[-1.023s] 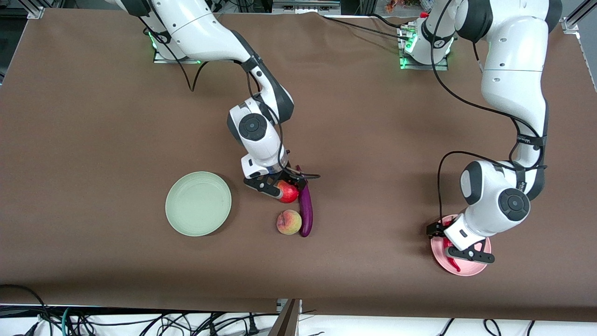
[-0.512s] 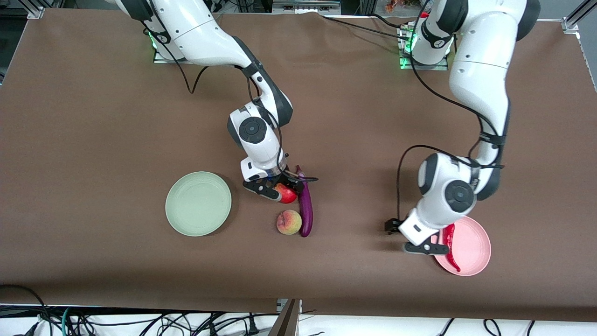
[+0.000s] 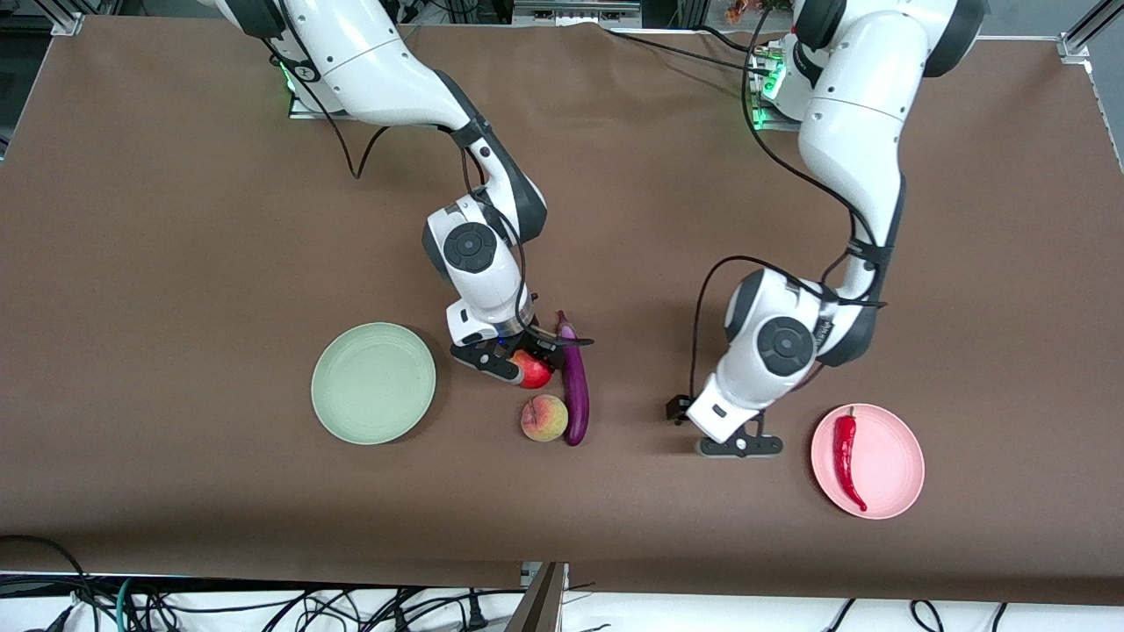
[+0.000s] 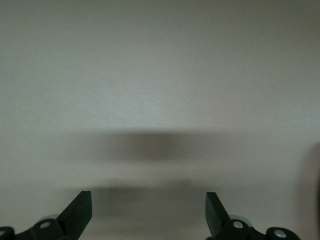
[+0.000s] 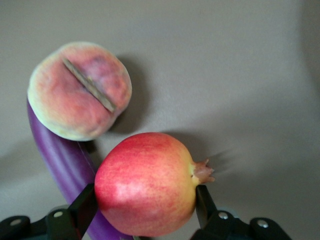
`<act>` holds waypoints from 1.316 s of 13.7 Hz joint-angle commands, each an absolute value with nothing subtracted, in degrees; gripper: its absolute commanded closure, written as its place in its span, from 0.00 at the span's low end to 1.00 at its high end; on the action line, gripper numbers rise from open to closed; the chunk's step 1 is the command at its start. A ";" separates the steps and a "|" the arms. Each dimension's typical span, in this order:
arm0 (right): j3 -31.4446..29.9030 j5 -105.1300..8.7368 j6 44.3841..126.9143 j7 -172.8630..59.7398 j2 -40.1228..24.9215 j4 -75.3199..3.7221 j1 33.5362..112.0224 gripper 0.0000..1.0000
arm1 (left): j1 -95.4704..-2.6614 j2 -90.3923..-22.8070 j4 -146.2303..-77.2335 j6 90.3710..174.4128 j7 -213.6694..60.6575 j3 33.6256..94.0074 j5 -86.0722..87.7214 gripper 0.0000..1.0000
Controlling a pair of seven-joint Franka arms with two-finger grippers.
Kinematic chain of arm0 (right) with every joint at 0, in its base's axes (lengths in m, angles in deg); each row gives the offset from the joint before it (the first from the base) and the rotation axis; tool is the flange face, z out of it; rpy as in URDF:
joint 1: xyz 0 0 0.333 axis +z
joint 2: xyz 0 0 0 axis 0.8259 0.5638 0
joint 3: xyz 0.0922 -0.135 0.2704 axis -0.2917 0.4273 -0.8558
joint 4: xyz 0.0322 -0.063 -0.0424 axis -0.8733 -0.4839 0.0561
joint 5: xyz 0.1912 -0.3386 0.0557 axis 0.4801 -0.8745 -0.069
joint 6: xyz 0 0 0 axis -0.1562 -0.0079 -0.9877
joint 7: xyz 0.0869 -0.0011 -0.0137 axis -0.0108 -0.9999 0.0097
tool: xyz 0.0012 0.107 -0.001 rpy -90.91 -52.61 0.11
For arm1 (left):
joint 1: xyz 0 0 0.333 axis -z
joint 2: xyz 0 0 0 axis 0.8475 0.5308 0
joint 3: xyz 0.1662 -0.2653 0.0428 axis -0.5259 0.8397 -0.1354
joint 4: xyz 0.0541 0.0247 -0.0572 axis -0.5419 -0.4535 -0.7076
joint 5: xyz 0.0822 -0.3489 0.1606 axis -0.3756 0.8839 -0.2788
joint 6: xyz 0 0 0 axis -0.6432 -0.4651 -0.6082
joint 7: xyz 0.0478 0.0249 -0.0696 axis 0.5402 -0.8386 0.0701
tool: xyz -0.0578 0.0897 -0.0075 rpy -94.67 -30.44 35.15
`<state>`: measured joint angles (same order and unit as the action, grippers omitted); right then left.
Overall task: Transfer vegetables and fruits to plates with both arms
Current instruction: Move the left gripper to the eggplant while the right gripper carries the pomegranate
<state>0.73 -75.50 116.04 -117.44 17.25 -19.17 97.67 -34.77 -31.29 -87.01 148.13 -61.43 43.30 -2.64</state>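
The robot's left gripper needs to go to the purple eggplant next and close around the eggplant's middle point(image 3: 576, 381), so that its rounded end beside the peach stays free.
My right gripper point(image 3: 524, 358) is shut on the red pomegranate point(image 3: 533, 370), low at the table beside the purple eggplant point(image 3: 575, 395). In the right wrist view its fingers point(image 5: 85, 207) press both sides of the pomegranate point(image 5: 145, 182), with the peach point(image 5: 80, 90) and eggplant point(image 5: 65, 160) close by. The peach point(image 3: 544, 418) lies against the eggplant, nearer the front camera. The mint green plate point(image 3: 373, 383) is empty. The red chili point(image 3: 847, 456) lies on the pink plate point(image 3: 891, 443). My left gripper point(image 3: 739, 446) is open and empty over bare table between eggplant and pink plate; the left wrist view point(image 4: 149, 210) shows only cloth.
A brown cloth point(image 3: 176, 263) covers the whole table. Cables hang under the table's edge nearest the front camera point(image 3: 263, 606). The arms' bases point(image 3: 790, 96) stand along the edge farthest from it.
My left gripper has left the pink plate and moved toward the eggplant, and the chili stays on the plate. My right gripper has shifted slightly with the pomegranate.
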 commanded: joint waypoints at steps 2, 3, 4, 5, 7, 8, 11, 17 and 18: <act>0.90 -76.43 109.53 -115.31 13.68 -18.34 96.81 0.87 | -30.62 -30.72 -87.08 148.12 -56.08 42.50 -1.66 0.00; 1.94 -76.34 107.25 -113.47 12.45 -18.60 96.55 0.87 | -29.65 -30.63 -87.08 148.12 -54.67 42.50 -1.75 0.00; 2.82 -76.17 104.01 -111.36 10.96 -18.69 96.12 0.87 | -28.94 -30.54 -87.08 148.21 -53.79 42.50 -1.66 0.00; 3.79 -75.99 100.67 -108.47 9.64 -18.69 95.33 0.87 | -28.50 -30.28 -86.90 148.21 -52.91 42.50 -1.66 0.00; 4.41 -75.73 95.99 -103.62 7.00 -19.74 93.22 0.87 | -27.36 -30.19 -86.81 148.21 -51.32 42.50 -1.66 0.00; 5.20 -75.64 95.37 -101.78 5.77 -20.96 92.43 0.86 | -26.66 -30.19 -86.81 148.21 -50.88 42.50 -1.66 0.00; 6.52 -75.46 95.01 -89.84 2.60 -26.14 87.43 0.85 | -25.07 -30.10 -86.47 148.29 -48.25 42.50 -1.66 0.00; 6.35 -72.67 100.99 -78.38 3.48 -31.96 78.45 0.00 | -22.44 -29.58 -84.18 148.21 -43.85 42.50 -1.66 0.00; 6.26 -71.78 100.64 -78.47 3.22 -31.70 78.44 0.00 | -21.65 -29.49 -84.18 148.21 -43.06 42.50 -1.66 0.00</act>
<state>7.28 -73.84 99.88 -79.34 5.04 -30.14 78.39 -23.39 -30.28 -85.75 148.34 -44.84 43.34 -2.64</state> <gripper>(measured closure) 0.119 0.000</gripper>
